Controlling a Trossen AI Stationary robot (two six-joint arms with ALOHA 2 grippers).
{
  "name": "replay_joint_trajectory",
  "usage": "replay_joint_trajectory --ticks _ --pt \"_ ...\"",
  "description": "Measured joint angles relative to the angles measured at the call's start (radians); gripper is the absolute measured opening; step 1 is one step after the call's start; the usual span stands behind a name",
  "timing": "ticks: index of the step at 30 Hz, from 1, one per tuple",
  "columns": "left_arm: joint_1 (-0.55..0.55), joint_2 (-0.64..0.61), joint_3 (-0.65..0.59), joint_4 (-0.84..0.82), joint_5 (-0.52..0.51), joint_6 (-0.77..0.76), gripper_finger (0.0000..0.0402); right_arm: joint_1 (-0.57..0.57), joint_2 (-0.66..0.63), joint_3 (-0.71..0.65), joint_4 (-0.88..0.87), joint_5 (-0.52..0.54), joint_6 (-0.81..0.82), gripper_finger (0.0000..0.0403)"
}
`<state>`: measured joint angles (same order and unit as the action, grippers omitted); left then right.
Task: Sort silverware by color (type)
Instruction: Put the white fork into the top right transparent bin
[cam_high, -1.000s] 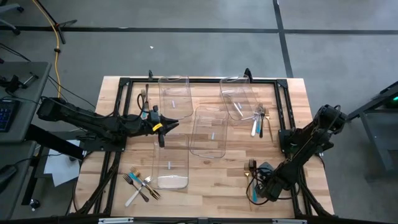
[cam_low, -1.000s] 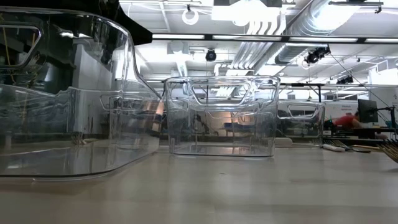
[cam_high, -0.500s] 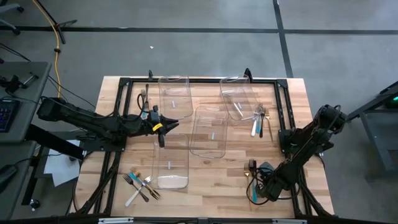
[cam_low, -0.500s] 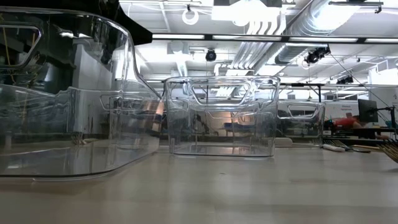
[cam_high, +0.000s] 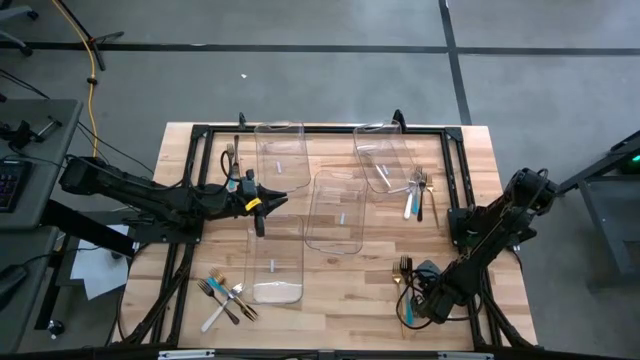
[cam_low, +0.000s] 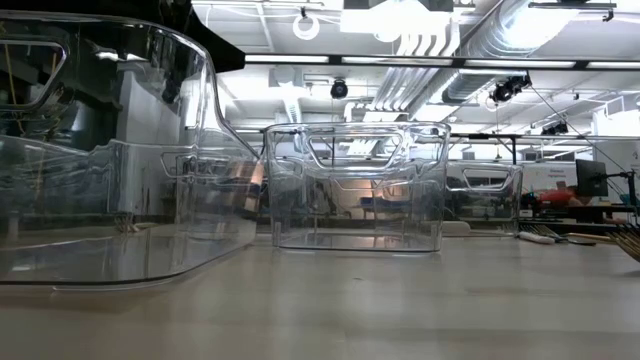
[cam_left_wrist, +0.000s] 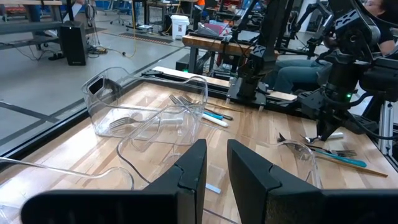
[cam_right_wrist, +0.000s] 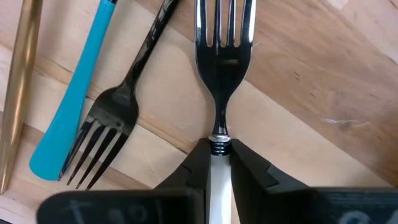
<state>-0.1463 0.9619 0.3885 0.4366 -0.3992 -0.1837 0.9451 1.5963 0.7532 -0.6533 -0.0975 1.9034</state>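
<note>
My right gripper will soon lose the fork (cam_right_wrist: 220, 118) and need to open for another try, because it now pinches the fork's smooth pale handle with only its fingertips, right behind the collar.
My right gripper (cam_high: 416, 306) stands at the table's near right, pointing down, shut on a fork with a shiny silver head (cam_right_wrist: 225, 37) and a pale handle. Beside that fork lie a black fork (cam_right_wrist: 102, 134), a teal handle (cam_right_wrist: 78, 93) and a gold handle (cam_right_wrist: 18, 81), all flat on the wood. More silverware lies at the near left (cam_high: 225, 297) and the far right (cam_high: 420, 190). My left gripper (cam_high: 262, 205) hovers at mid-left between the clear bins, its fingers (cam_left_wrist: 193, 177) a narrow gap apart with nothing between them. My right gripper pinches the fork's pale handle (cam_right_wrist: 219, 171) between its two fingers, just behind the small collar at the neck. The fingers (cam_right_wrist: 198, 168) come from above, pointing down, and lie across the handle. The fork lies flat on the table, tines away from the gripper.
Clear plastic bins stand at the far left (cam_high: 280, 155), far right (cam_high: 385, 158), middle (cam_high: 338, 210) and near left (cam_high: 274, 262). A black frame (cam_high: 300, 130) runs around the wooden table top. In the low view the bins (cam_low: 355, 190) fill the left and middle.
</note>
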Motion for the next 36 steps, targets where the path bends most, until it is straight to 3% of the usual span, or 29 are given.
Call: replay_joint_trajectory --ticks 10,17,23,36 --pt "0.000 0.000 0.000 0.000 0.000 0.000 0.0056 0.000 -0.009 -0.002 -0.003 0.001 0.003 0.0031" --pt "0.000 0.000 0.000 0.000 0.000 0.000 0.0056 0.002 -0.076 -0.009 -0.057 0.066 0.007 0.0029" --pt "0.000 0.000 0.000 -0.003 0.000 0.000 0.0056 0.001 -0.128 -0.007 -0.075 0.099 0.007 0.0002" --pt "0.000 0.000 0.000 -0.005 0.000 0.000 0.0056 -0.003 -0.161 -0.003 -0.038 0.124 -0.030 0.0017"
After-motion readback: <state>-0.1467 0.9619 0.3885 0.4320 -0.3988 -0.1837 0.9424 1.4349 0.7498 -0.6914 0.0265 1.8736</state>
